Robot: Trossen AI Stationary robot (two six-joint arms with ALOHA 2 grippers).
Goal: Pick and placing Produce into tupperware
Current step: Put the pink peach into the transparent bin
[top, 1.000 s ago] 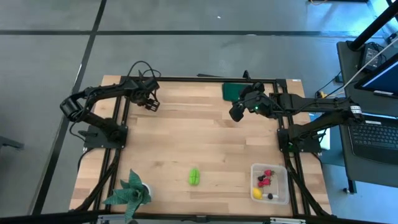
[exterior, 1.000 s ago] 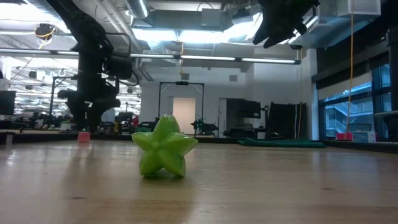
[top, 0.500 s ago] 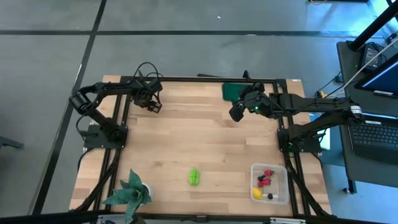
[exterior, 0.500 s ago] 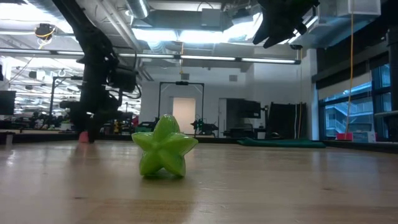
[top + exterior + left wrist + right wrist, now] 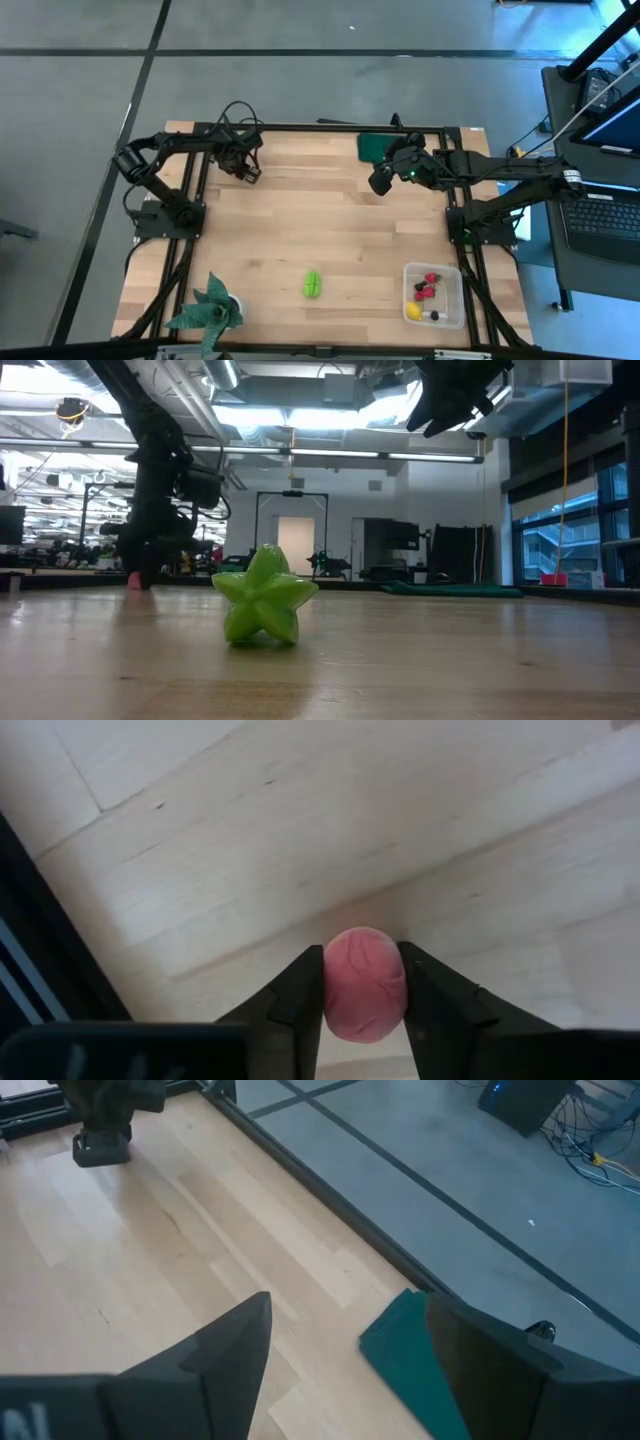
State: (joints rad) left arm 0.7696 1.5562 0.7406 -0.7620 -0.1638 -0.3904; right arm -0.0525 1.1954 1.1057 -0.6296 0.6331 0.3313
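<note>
Next, my left gripper releases the pink fruit on bare wood (image 5: 356, 222) between the green fruit and the dark green rectangle.
A small pink ball-shaped toy fruit (image 5: 365, 988) sits between my left gripper's (image 5: 362, 955) fingers near the table's far-left corner (image 5: 247, 171), and low on the wood in the low view (image 5: 133, 580). The bright green ridged fruit (image 5: 312, 284) (image 5: 265, 597) lies alone on the table near the front edge. The clear tupperware (image 5: 449, 274) stands on the table at the front right, holding red berries, a yellow lemon-like piece and a dark berry. My right gripper (image 5: 379, 186) (image 5: 347, 1298) hangs open, high above the far-right part of the table. My left gripper pinches the pink fruit between its two fingers (image 5: 305, 990), one on each side of the ball (image 5: 333, 982). The fingers come from above, pointing down at the wood. In the low view the fruit sits at table level.
A flat dark green rectangle (image 5: 375, 147) (image 5: 400, 1350) lies at the far edge near my right gripper. A leafy potted plant (image 5: 210, 310) stands at the front-left corner. Black frame rails run along the table's left, right and far sides. Bare wood fills the middle.
My left gripper has come down to the table at the far-left corner, ending around the pink fruit, after edging slightly toward the front. My right arm and the other fruits have kept still.
</note>
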